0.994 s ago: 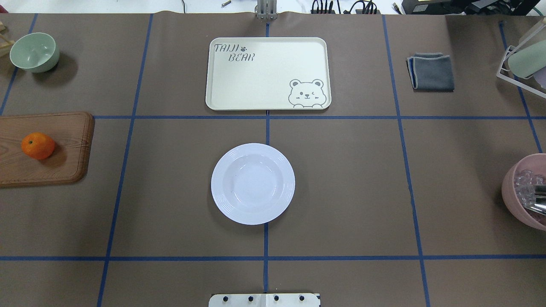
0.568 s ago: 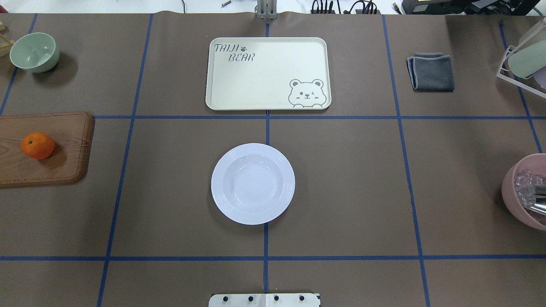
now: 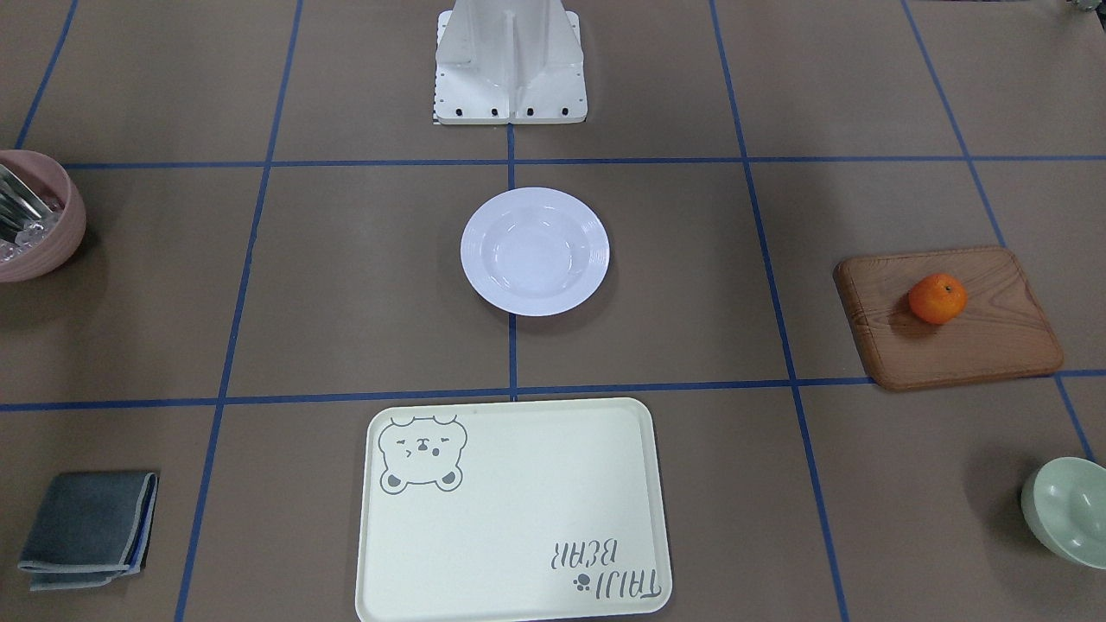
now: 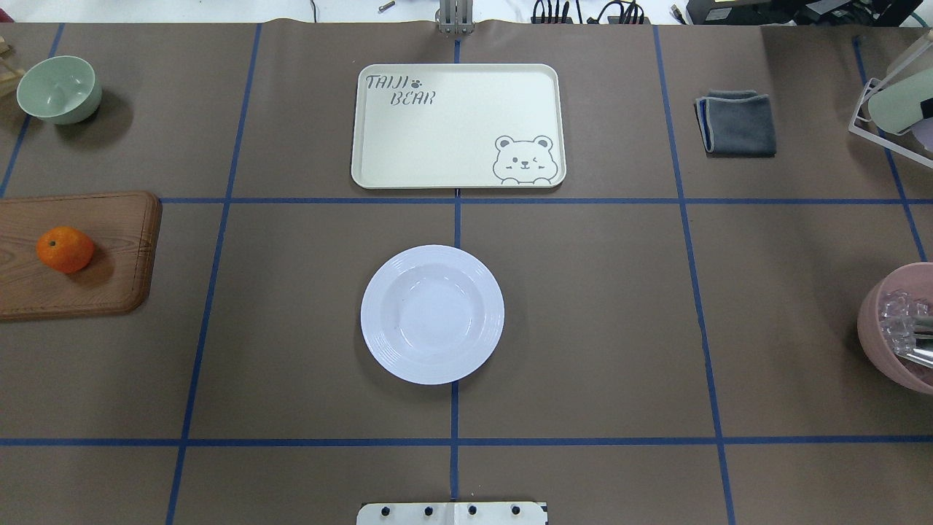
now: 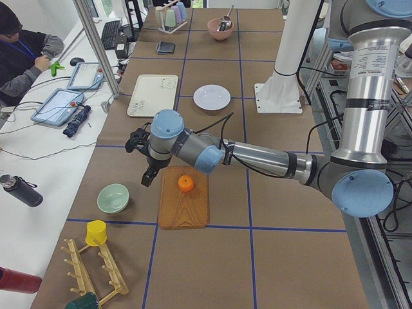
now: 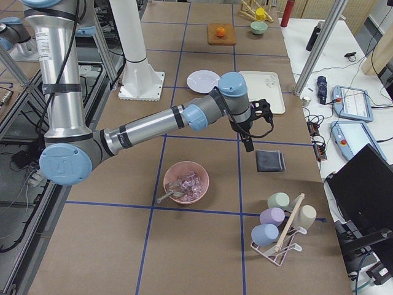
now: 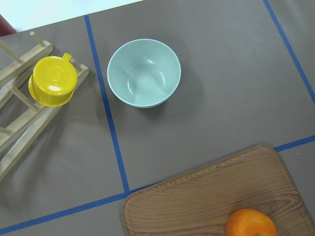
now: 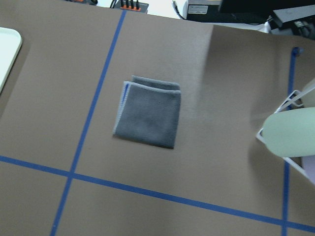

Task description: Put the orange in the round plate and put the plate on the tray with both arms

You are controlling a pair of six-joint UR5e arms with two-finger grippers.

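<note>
The fingers of my left gripper should next go to the brown wooden board and close around the middle of the orange [image 3: 937,299] [image 7: 251,225] from opposite sides.
The orange [image 4: 65,249] lies on a brown wooden board [image 4: 109,284] at the table's left edge; its top also shows at the bottom of the left wrist view [image 7: 251,223]. The white round plate [image 4: 432,313] stands empty at mid-table. Beyond it lies the cream tray [image 4: 458,124], bare. My left gripper [image 5: 147,179] shows only in the exterior left view, hanging above the table just beside the board's far corner; it is open. My right gripper [image 6: 247,145] shows in the exterior right view, above the grey cloth [image 6: 269,161], and a dark tip of it at the top view's right edge; it is wide open and empty.
A pale green bowl [image 4: 58,89] sits at the far left. A yellow cup [image 7: 51,81] hangs on a wooden rack near it. A pink bowl [image 4: 885,328] with ice and a scoop stands at the right edge, a cup rack [image 4: 893,109] behind it.
</note>
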